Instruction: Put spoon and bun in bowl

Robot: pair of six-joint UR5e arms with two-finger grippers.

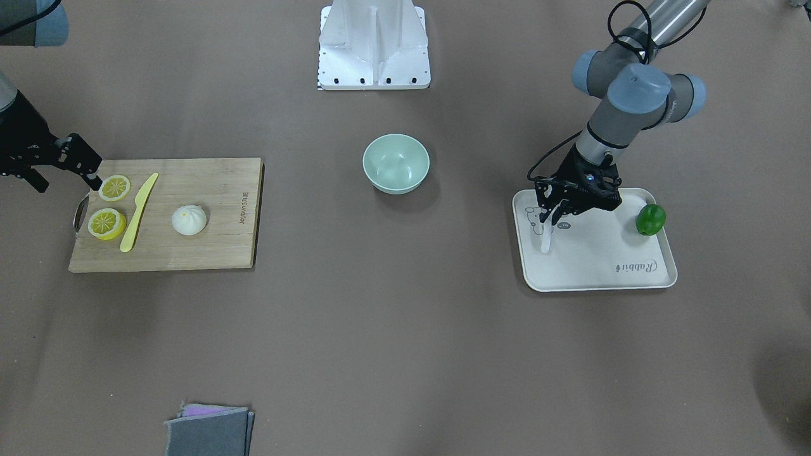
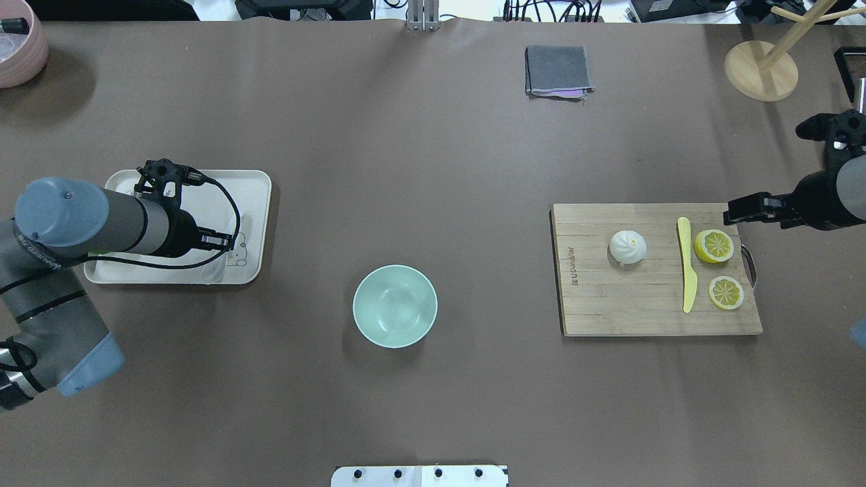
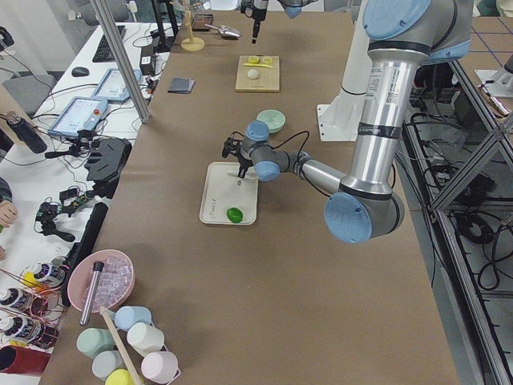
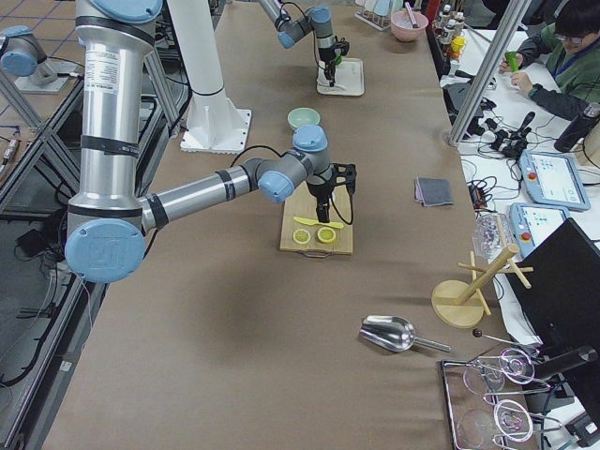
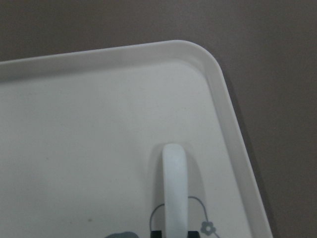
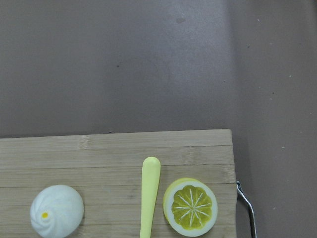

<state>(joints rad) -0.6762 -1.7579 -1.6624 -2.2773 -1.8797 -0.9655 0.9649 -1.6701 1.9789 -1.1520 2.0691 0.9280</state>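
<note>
I will let go of the white spoon with my left gripper in the mint-green bowl (image 1: 399, 171), with the spoon's handle over the rim opposite my base. The spoon is now at the cream tray.
The white spoon (image 1: 545, 242) is on the cream tray (image 1: 602, 266) at my left side. My left gripper (image 1: 550, 221) is down over it. In the left wrist view the handle (image 5: 174, 183) runs up from between the dark fingertips, which sit tight against it, so the gripper looks shut on the spoon. I cannot tell if the spoon is lifted. The mint-green bowl (image 1: 396, 163) stands empty at the table's middle. The white bun (image 1: 189, 220) sits on the wooden board (image 1: 209, 190). My right gripper (image 1: 79, 164) hangs open above the board's outer end, well above the bun.
A yellow knife (image 1: 138, 212) and two lemon slices (image 1: 114, 187) lie on the board beside the bun. A green fruit (image 1: 650, 219) sits on the tray's outer edge. A folded grey cloth (image 1: 209, 430) lies at the far side. The robot base (image 1: 374, 44) is behind the bowl.
</note>
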